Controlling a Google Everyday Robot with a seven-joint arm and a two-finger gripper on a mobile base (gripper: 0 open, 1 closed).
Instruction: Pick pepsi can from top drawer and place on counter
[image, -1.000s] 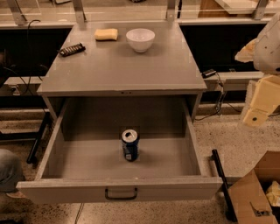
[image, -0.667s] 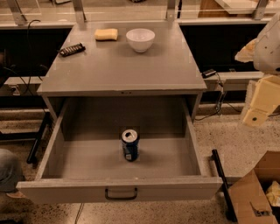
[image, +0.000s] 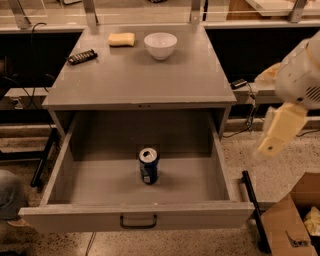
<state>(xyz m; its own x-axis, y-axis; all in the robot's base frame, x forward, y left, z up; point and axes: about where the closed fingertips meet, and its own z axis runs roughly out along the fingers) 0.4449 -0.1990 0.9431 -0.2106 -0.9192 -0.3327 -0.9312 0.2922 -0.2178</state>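
The robot's gripper should next move to the pepsi can in the drawer and close on the can's upper part (image: 149, 162), just under the silver top.
The pepsi can (image: 149, 166), dark blue with a silver top, stands upright near the middle of the open top drawer (image: 135, 215), a little toward its front. The drawer is pulled out fully, with its dark bar handle at the front panel. The counter (image: 140, 80) is the grey top of the cabinet above the drawer. My gripper (image: 278, 131) shows as a cream-coloured piece hanging under the white arm at the right edge, outside the drawer, to the right of the can and higher than it. It holds nothing that I can see.
On the counter's far part stand a white bowl (image: 160, 45), a yellow sponge (image: 122, 39) and a black remote-like object (image: 82, 56). A cardboard box (image: 292, 220) sits on the floor at the lower right. A dark bar (image: 252, 205) stands beside the drawer's right side.
My arm and gripper at the right have shifted a little left and down, closer to the cabinet. The can, drawer and counter objects have not moved.
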